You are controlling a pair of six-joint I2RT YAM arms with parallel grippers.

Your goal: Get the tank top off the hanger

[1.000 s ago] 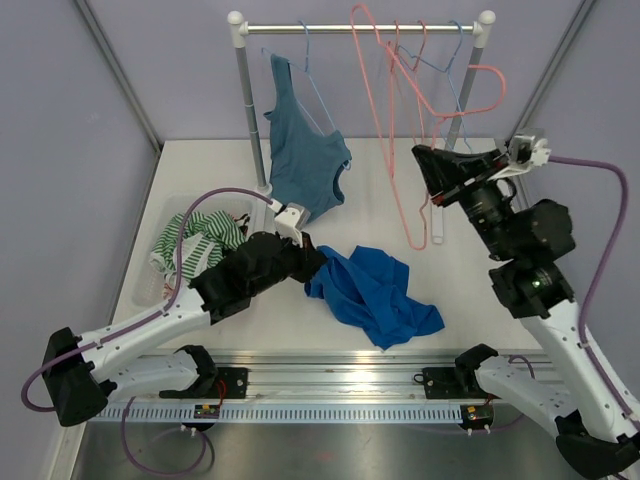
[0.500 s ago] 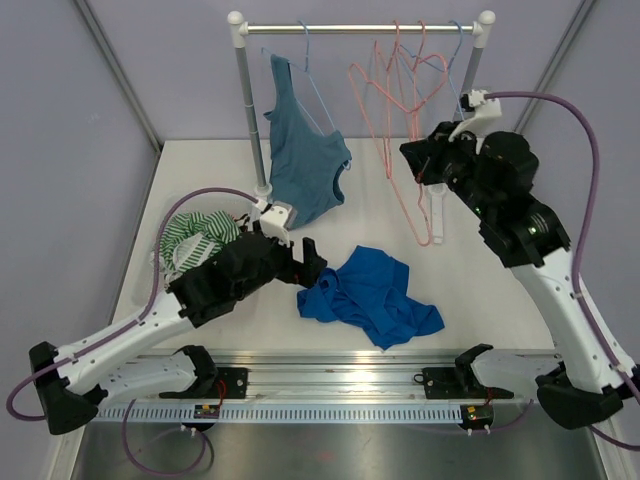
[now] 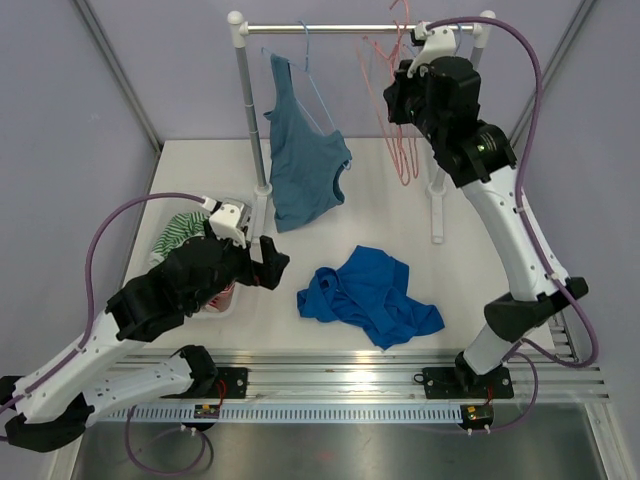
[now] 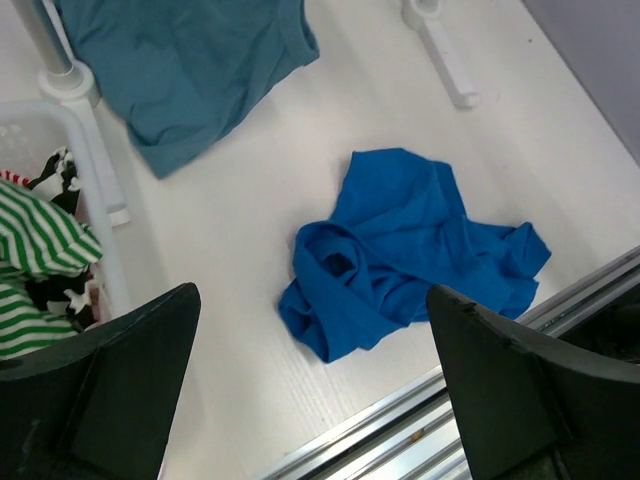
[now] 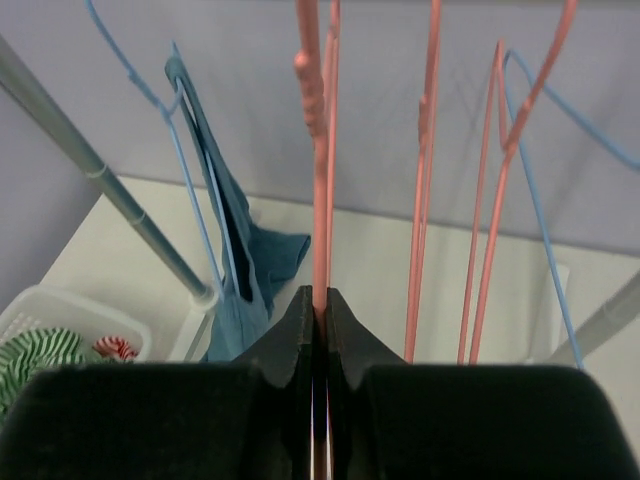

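Observation:
The right gripper needs to release the bare pink hanger on the bar [image 3: 430, 28] beside the other pink hangers, near the rack's end post.
A bright blue tank top [image 3: 370, 295] lies crumpled on the white table, off any hanger; the left wrist view shows the same tank top [image 4: 410, 250] below my fingers. My left gripper [image 3: 267, 264] hangs open and empty to its left, beside the basket. My right gripper [image 3: 398, 96] is raised to the rack rail and shut on a bare pink hanger [image 5: 318, 150], its jaws pinching the wire. A teal tank top [image 3: 305, 160] still hangs on a blue hanger [image 5: 190, 150] at the rail's left end.
The clothes rack [image 3: 360, 28] spans the back, its white feet [image 3: 437, 215] resting on the table. More pink hangers [image 5: 485, 200] and a blue one hang beside the held one. A white basket [image 4: 85, 150] with striped clothes [image 4: 40, 240] stands at the left.
My left gripper opened, let go of the blue tank top and drew back left toward the basket. My right arm carried the pink hanger up to the rail.

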